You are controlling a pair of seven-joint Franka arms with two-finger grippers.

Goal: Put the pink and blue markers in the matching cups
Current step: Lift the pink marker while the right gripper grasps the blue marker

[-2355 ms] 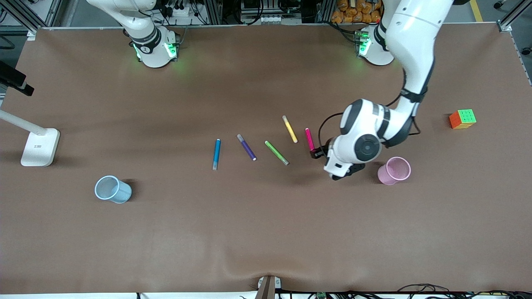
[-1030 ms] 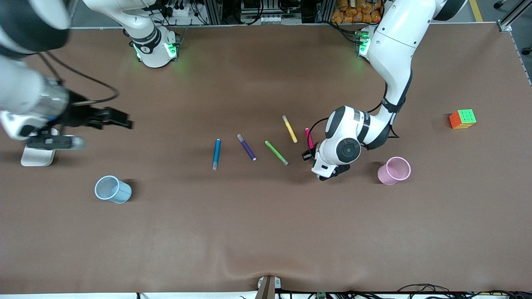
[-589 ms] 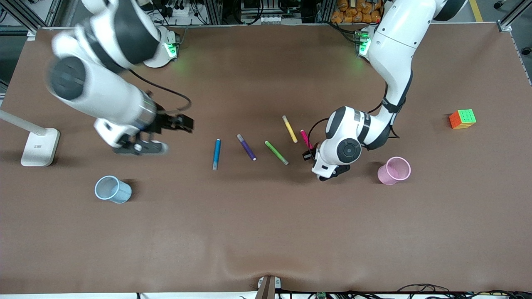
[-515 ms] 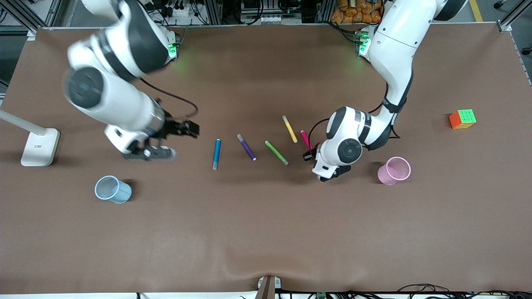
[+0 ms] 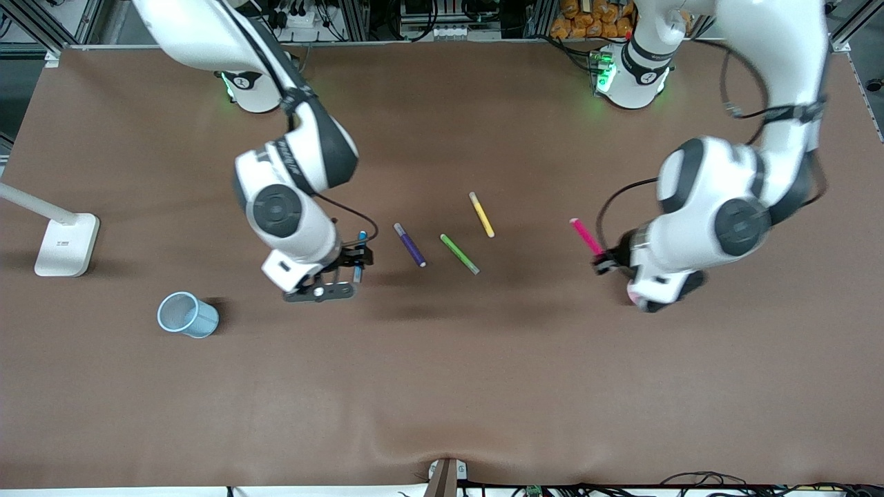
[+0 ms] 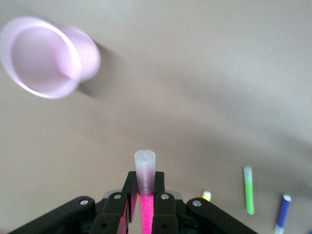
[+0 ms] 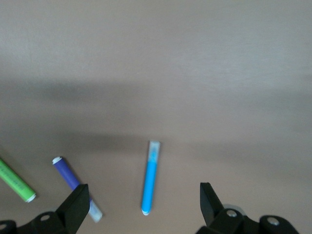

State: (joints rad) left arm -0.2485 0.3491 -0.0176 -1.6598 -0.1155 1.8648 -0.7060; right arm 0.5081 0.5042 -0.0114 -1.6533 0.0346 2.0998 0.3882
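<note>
Next, my right gripper closes on the blue marker's body (image 5: 358, 261) (image 7: 150, 173) next to its pale cap, so the cap sticks out beyond the fingers.
My left gripper (image 5: 608, 262) is shut on the pink marker (image 5: 585, 237) and holds it tilted above the table. The left wrist view shows the marker's pale end (image 6: 145, 168) sticking out between the shut fingers (image 6: 129, 187), with the pink cup (image 6: 46, 56) standing apart from it. In the front view the left hand hides nearly all of the pink cup. My right gripper (image 5: 356, 261) is open over the blue marker (image 5: 360, 239), which lies on the table between the spread fingers (image 7: 78, 204) in the right wrist view (image 7: 150, 178). The blue cup (image 5: 186, 314) stands toward the right arm's end.
A purple pen (image 5: 409, 244), a green pen (image 5: 459, 253) and a yellow pen (image 5: 481, 214) lie in a row between the two grippers. A white lamp base (image 5: 67, 244) stands at the right arm's end of the table.
My left gripper has lifted the pink marker off the table and carried it toward the pink cup. My right arm has swung in from its end and come down over the blue marker.
</note>
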